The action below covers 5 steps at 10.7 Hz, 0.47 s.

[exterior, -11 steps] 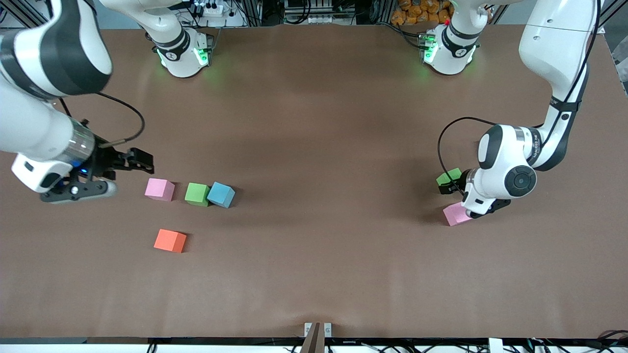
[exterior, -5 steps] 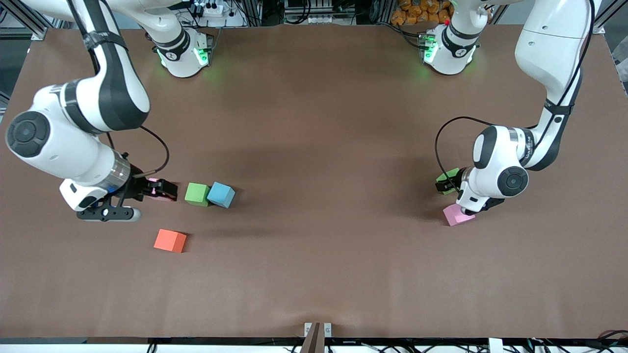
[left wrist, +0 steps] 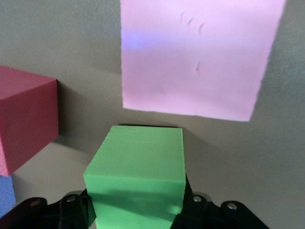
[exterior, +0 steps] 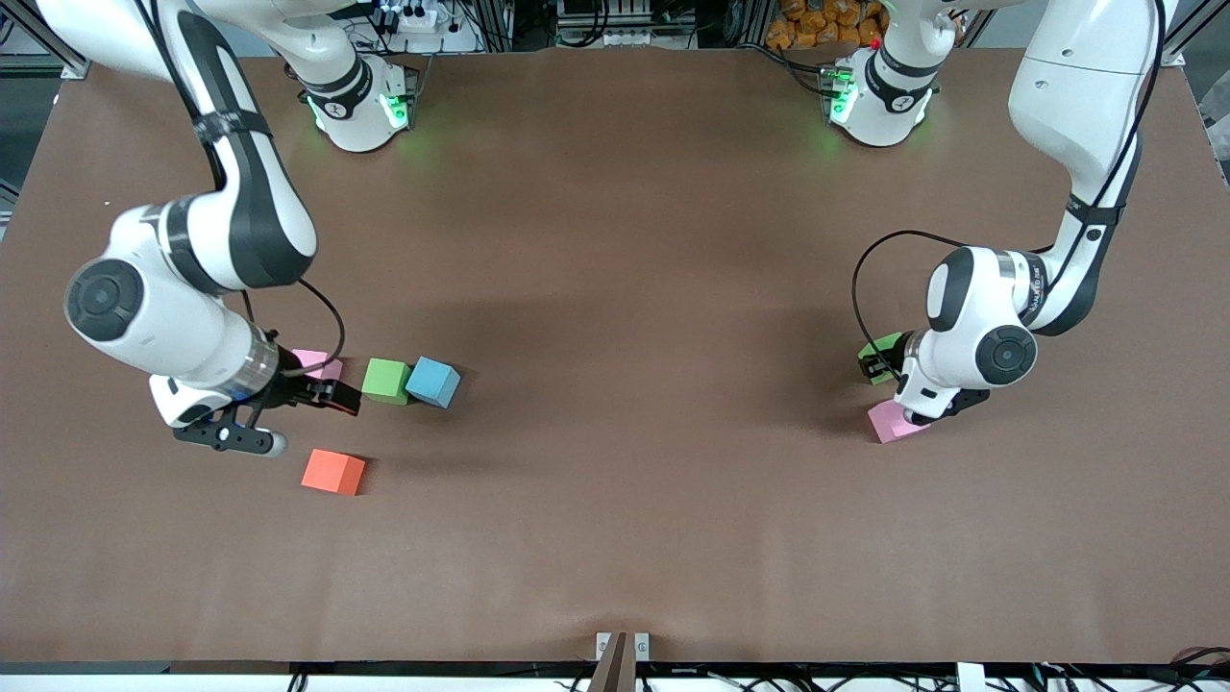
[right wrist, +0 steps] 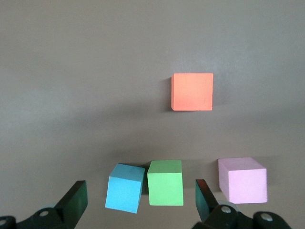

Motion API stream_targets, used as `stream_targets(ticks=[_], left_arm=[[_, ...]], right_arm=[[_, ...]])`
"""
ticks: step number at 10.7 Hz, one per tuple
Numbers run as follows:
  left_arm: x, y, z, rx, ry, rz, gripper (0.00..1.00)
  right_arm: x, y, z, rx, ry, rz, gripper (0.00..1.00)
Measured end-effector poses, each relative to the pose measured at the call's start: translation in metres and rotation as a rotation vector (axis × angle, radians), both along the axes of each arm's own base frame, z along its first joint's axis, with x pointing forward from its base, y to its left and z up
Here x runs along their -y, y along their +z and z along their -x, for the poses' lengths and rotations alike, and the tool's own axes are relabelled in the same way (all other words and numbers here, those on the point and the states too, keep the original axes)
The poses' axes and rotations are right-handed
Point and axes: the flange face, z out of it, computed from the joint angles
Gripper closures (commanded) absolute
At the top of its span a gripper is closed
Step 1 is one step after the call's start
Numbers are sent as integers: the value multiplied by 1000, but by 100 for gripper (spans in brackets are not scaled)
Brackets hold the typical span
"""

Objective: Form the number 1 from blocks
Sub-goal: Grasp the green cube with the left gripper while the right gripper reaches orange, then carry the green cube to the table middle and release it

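The green block in my left gripper needs to be released on the bare table midway [exterior: 628,206] between the arm bases.
My left gripper [exterior: 874,365] is shut on a green block [exterior: 884,345], low by a pink block [exterior: 888,424] at the left arm's end of the table. The left wrist view shows that green block [left wrist: 136,167] between the jaws, the pink block [left wrist: 198,57] just past it and a red block [left wrist: 24,124] beside it. My right gripper [exterior: 332,395] hangs open over a second pink block [exterior: 318,361], a green block [exterior: 386,381] and a blue block [exterior: 432,383]. An orange block [exterior: 332,472] lies nearer the camera. In the right wrist view the green [right wrist: 165,182] and blue [right wrist: 125,187] blocks sit between the open fingers, well below them.
The brown table [exterior: 634,288] carries nothing but the blocks. The left arm's hand hides the red block in the front view. A small metal bracket [exterior: 622,646] sits at the table's near edge.
The right arm came down lower over the pink, green and blue blocks, now covering part of the pink one. The left gripper barely moved and has now closed on its green block.
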Motion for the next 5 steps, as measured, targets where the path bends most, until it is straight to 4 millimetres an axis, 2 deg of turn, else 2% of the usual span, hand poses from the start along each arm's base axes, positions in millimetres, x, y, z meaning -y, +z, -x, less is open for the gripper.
stream_targets(ticks=[2,4,5], left_arm=[[17,18,-4,29,-29,3,100],[61,39,5,31,-98,0,100],[90,49,14,27,-127,-7,100]], right_arm=[[-20,-21,1,-27,-85,6,0],[-44,-35,6,-52,-163,19,0],[-56,-41,9,-62,-194,25,0]])
